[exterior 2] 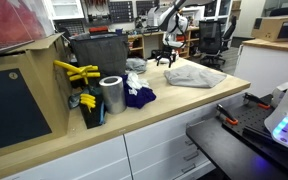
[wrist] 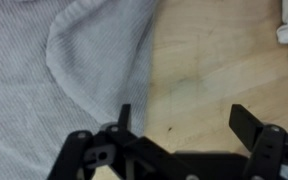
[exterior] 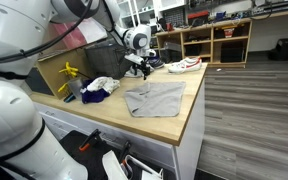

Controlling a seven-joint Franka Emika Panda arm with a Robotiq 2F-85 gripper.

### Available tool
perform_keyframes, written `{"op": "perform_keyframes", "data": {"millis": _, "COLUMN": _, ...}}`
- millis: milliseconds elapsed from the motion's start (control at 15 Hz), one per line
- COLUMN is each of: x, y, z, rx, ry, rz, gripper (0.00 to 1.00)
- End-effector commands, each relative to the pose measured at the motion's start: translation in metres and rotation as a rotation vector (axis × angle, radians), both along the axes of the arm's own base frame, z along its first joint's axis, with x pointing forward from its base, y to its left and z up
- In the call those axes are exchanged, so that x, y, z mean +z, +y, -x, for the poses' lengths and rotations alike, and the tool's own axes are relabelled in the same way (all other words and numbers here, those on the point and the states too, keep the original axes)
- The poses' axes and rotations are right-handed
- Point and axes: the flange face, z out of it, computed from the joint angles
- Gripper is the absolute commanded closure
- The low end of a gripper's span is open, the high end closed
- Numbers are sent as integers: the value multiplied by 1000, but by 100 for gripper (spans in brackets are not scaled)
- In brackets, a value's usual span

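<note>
The folded-over corner at the far edge (exterior: 144, 85) (wrist: 118, 112) of the grey towel is the next place for my gripper to go to and close.
A grey towel (exterior: 155, 98) lies flat on the wooden counter (exterior: 184, 118); it also shows spread out in both exterior views. My gripper (exterior: 138, 68) hovers just above the counter at the towel's far edge. In the wrist view the gripper (wrist: 184, 122) is open, its fingers (wrist: 246, 122) wide apart over bare wood, with a folded-over corner of the towel (wrist: 79, 60) to the left. Nothing is between the jaws.
A blue and white cloth pile (exterior: 98, 88) lies beside the towel. A silver can (exterior 2: 111, 95) and yellow-handled tools (exterior 2: 76, 72) stand near a dark bin (exterior 2: 96, 55). A white shoe (exterior: 184, 65) sits at the counter's far end. Shelves (exterior: 216, 40) stand behind.
</note>
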Motion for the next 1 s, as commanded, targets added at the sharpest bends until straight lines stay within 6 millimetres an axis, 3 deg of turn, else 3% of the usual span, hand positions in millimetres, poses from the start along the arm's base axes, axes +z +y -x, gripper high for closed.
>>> {"op": "perform_keyframes", "data": {"millis": 0, "x": 12, "y": -20, "z": 24, "rx": 105, "ry": 97, "rz": -71, "gripper": 0}}
{"op": "perform_keyframes", "data": {"millis": 400, "x": 21, "y": -59, "z": 40, "rx": 179, "ry": 169, "rz": -45, "gripper": 0}}
{"op": "perform_keyframes", "data": {"millis": 933, "x": -17, "y": -65, "z": 60, "rx": 215, "ry": 236, "rz": 15, "gripper": 0}}
